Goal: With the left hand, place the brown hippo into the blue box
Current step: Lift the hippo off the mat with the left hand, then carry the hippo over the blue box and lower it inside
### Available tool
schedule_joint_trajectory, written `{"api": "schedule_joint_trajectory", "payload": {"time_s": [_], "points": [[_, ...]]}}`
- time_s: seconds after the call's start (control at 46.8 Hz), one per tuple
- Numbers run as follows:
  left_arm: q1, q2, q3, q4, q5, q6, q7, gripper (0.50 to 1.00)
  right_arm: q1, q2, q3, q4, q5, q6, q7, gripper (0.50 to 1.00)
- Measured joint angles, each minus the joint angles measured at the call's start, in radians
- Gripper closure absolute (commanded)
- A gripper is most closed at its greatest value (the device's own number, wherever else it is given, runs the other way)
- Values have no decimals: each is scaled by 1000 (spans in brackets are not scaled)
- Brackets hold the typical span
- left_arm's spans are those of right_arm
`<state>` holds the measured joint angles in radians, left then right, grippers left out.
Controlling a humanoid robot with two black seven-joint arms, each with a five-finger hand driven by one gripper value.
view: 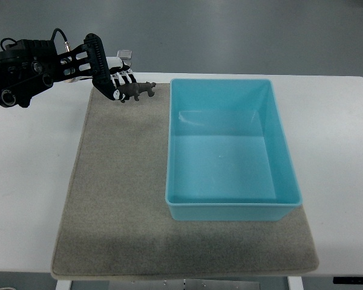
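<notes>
Next, my left gripper lets go of the brown hippo, now at the mat's far corner, so that it comes to rest just past the middle of the blue box's bottom (246, 162).
A small brown hippo (139, 90) is at the far left corner of the grey mat, just left of the blue box (230, 205). My left hand (116, 80) comes in from the upper left, its black and white fingers curled around the hippo's rear. The hippo's head points right toward the box. Whether the hippo rests on the mat or hangs just above it cannot be told. The box is open-topped and has nothing inside. The right arm does not show.
The grey mat (121, 199) covers the middle of the white table (30, 181), with the box standing on its right half. The table's front edge runs along the bottom of the view.
</notes>
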<state>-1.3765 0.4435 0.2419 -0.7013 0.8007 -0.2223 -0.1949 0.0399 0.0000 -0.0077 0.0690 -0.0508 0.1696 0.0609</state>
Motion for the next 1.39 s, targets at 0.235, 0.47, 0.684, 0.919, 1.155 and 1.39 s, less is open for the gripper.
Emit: {"api": "schedule_joint_trajectory", "payload": {"time_s": [0.235,0.47,0.684,0.919,1.155,1.39], "points": [[-101,-12,-41,-34,-3,0,0,1000,0,0,0,0,0,0,0,564],[-170,-60,-45,-149,4,0,2,1000,0,0,0,0,0,0,0,564],[-182,-152,-45,-193,11,1,2,1000,0,0,0,0,0,0,0,564],[-162,-226,-42,-226,43,-2,2,1000,0,0,0,0,0,0,0,564],[-108,-305,-33,-227,110,-1,2,1000,0,0,0,0,0,0,0,564],[-44,-350,-31,-222,182,0,3,1000,0,0,0,0,0,0,0,564]]}}
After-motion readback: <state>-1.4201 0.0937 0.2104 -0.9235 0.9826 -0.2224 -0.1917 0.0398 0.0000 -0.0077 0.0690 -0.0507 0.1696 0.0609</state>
